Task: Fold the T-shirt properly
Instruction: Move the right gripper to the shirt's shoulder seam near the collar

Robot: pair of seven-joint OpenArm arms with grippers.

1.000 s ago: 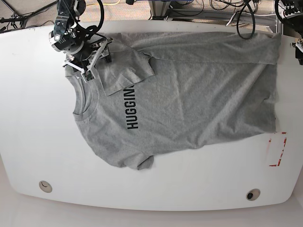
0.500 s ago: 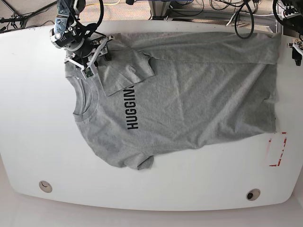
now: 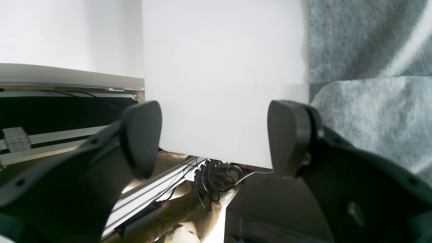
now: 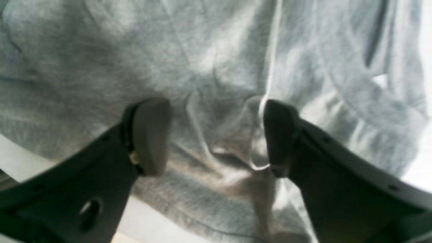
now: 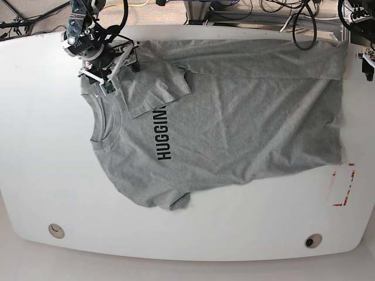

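Note:
The edge of the folded sleeve is off to the side of my open right gripper, so next I move toward the collar and pinch the crease at the T-shirt's shoulder (image 4: 257, 164).
The light grey T-shirt (image 5: 234, 111) lies spread on the white table (image 5: 41, 158), collar to the left, with black "HUGGIN" lettering (image 5: 163, 136) down the chest. Its far sleeve (image 5: 155, 88) is folded in over the chest. My right gripper (image 5: 108, 67) hovers over the far shoulder beside that sleeve. In the right wrist view this gripper (image 4: 216, 138) is open above rumpled grey cloth (image 4: 219, 84), holding nothing. My left gripper (image 5: 368, 61) is at the far right edge of the table. The left wrist view shows it (image 3: 216, 138) open over the table rim, with the shirt's hem (image 3: 371, 101) beside it.
A red-edged tape mark (image 5: 343, 184) sits near the table's right edge. Two round holes (image 5: 55, 230) (image 5: 313, 240) lie along the near edge. Cables and frame rails run behind the far edge (image 5: 246, 9).
My right gripper has shifted slightly at the same height and its jaws have widened. The folded sleeve stays on the chest. The left arm has moved slightly inward, to the left.

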